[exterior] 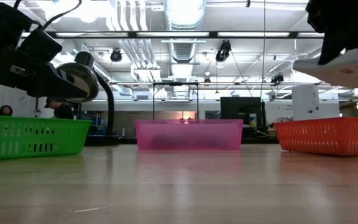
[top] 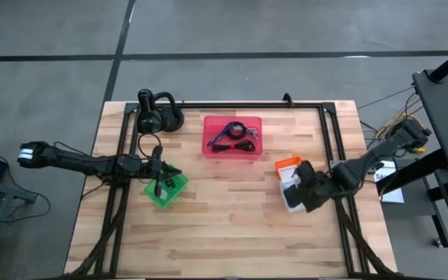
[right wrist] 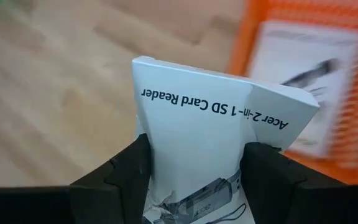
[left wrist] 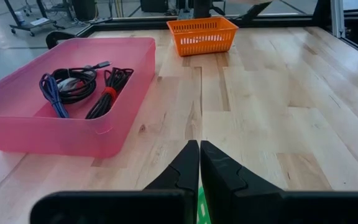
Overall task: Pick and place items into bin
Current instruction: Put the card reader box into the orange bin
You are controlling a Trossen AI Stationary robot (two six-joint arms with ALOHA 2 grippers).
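The robot's right gripper needs to let go of the white SD Card Reader packet on the second packet inside the orange basket (top: 295,180) (right wrist: 312,93).
My right gripper (top: 295,193) is shut on a flat white packet (right wrist: 210,130) printed "SD Card Reader", lifted near the table's right side, just in front of the orange basket (top: 287,163). A second white packet (right wrist: 309,56) lies inside that basket. The pink bin (top: 232,137) at the far middle holds a black coiled cable (left wrist: 73,81), a blue cable (left wrist: 53,98) and a black bundle with a red tie (left wrist: 107,93). My left gripper (left wrist: 199,168) is shut with nothing in it, above the green basket (top: 166,188) at the left. My right gripper pinches the white packet between its two fingers (right wrist: 126,171), which sit on its two opposite side edges (right wrist: 151,155) near one end. The fingers slant down from the table's right side. The packet (exterior: 337,65) is lifted clear of the table and sticks out past the fingertips, tilted.
A black gooseneck object (top: 158,115) stands at the far left beside the pink bin. A black frame rail (top: 247,104) runs along the far edge and down both sides. Bare wood lies across the table's near half (top: 232,233).
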